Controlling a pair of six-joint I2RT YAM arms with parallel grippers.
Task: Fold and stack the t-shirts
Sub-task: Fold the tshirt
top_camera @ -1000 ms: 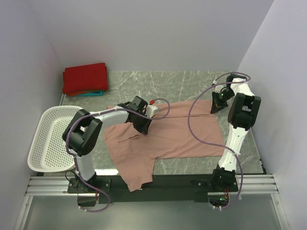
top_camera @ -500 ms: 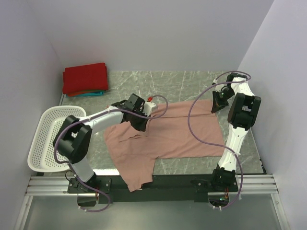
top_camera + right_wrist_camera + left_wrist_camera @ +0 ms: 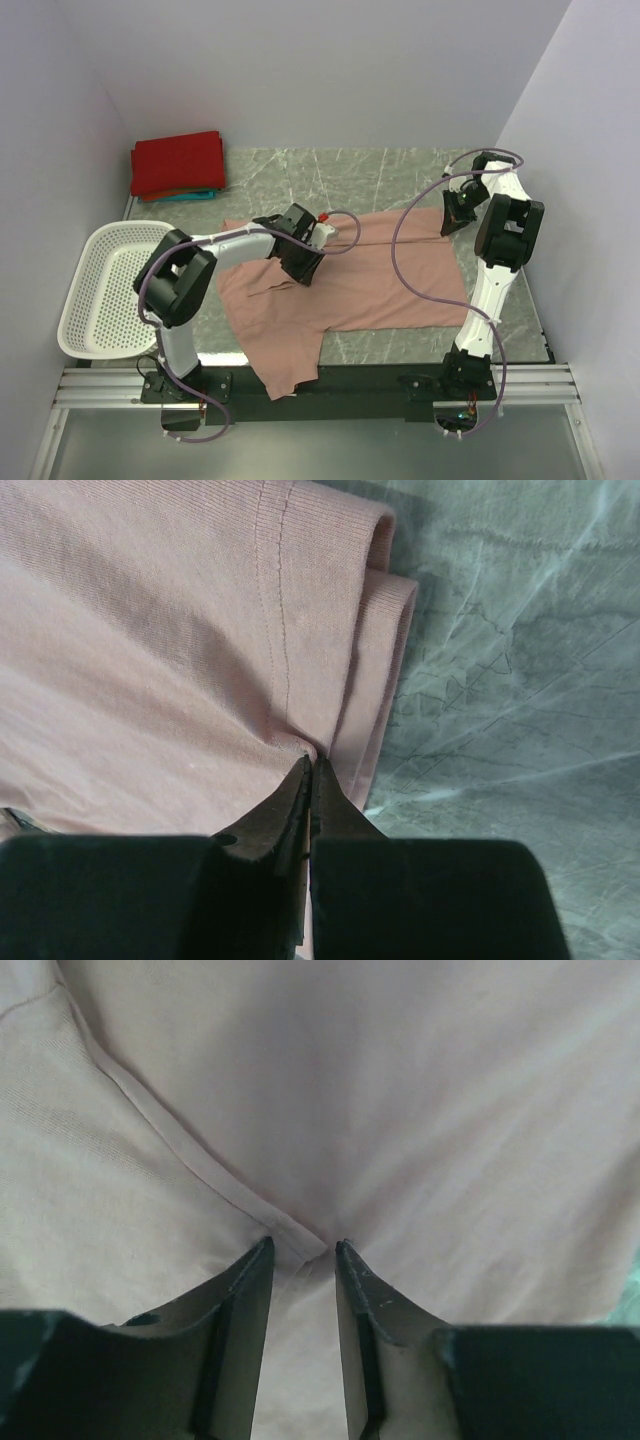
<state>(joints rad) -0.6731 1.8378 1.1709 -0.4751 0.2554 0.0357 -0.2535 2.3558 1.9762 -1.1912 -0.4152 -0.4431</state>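
The hem's top layer sits short of the layer beneath, so my right gripper will open, take the hem nearer its corner (image 3: 358, 565) and draw the edges even.
The large dusty-pink t-shirt (image 3: 390, 275) lies spread across the marble table, one sleeve hanging over the near edge. My left gripper (image 3: 303, 268) is pressed down on its left part. In the left wrist view the left gripper (image 3: 303, 1250) is open a little, with a raised seam (image 3: 180, 1150) of the pink cloth (image 3: 420, 1110) running up to its tips. My right gripper (image 3: 452, 226) sits at the shirt's far right corner. There the right gripper (image 3: 309, 762) is shut on the folded hem (image 3: 330, 610). A folded red t-shirt (image 3: 178, 163) rests on a teal one (image 3: 192, 196) at the back left.
A white perforated basket (image 3: 100, 290) stands at the left edge of the table. Walls close in on the left, back and right. Bare marble (image 3: 520, 680) lies right of the hem. Purple cables loop over both arms.
The left gripper's jaws have parted from a shut pinch, and its arm has shifted slightly right over the pink shirt. The right arm has not moved.
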